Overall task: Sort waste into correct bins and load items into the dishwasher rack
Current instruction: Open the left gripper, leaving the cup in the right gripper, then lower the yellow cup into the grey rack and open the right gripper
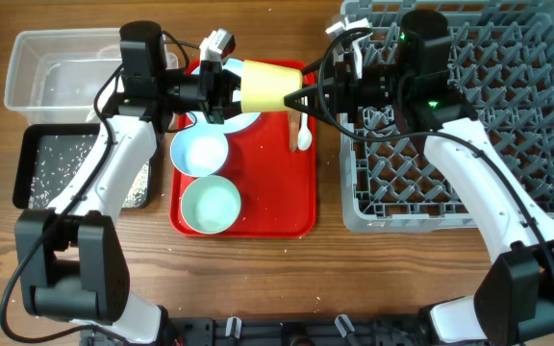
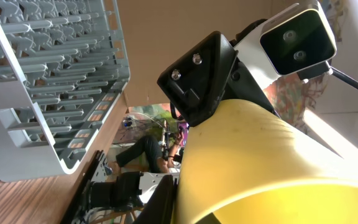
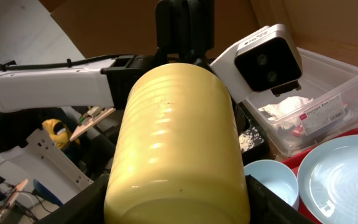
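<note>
The robot's right gripper should set the small yellow cup down in the grey dishwasher rack's near corner (image 1: 402, 193) beside the red serving tray.
The small yellow cup (image 1: 269, 86) is held on its side in the air above the red serving tray (image 1: 296, 216). My left gripper (image 1: 231, 88) is shut on the cup's left end. My right gripper (image 1: 301, 96) grips its right end, with a finger on each side of the cup (image 3: 176, 155). The cup (image 2: 247, 162) fills the lower right of the left wrist view. On the tray lie the pale plate (image 1: 246, 122), a pale blue bowl (image 1: 198, 152), a mint bowl (image 1: 210, 207) and the white spoon (image 1: 303, 135). The grey dishwasher rack (image 1: 489, 125) stands at the right.
The clear tub (image 1: 51, 67) at the far left holds a red wrapper (image 3: 319, 115) and white tissue (image 3: 281, 109). The black tray (image 1: 37, 173) in front of it holds white crumbs. A few crumbs lie on the wooden table near the red tray.
</note>
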Robot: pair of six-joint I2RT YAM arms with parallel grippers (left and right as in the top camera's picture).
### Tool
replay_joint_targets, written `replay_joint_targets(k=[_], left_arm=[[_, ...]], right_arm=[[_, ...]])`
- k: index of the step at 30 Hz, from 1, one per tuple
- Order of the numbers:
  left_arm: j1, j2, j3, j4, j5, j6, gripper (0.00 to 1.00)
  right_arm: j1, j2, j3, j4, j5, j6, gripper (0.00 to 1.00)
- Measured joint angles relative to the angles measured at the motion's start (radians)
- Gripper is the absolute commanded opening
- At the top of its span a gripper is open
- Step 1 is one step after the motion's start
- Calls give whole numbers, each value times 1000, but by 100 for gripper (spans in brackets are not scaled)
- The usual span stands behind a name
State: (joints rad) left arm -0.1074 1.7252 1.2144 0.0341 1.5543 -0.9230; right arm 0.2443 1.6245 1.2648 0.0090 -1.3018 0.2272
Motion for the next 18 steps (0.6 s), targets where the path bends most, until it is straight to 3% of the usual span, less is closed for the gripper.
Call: replay_joint_targets(k=[6, 15, 18], left_arm=[[0, 0, 0, 0, 0, -3, 16], [0, 0, 0, 0, 0, -3, 16], [0, 0, 0, 0, -7, -3, 16]], right_arm=[[-12, 3, 0, 0, -16, 0, 45], [-201, 5, 0, -4, -48, 41, 40], [-259, 5, 1, -87, -3, 70, 41]])
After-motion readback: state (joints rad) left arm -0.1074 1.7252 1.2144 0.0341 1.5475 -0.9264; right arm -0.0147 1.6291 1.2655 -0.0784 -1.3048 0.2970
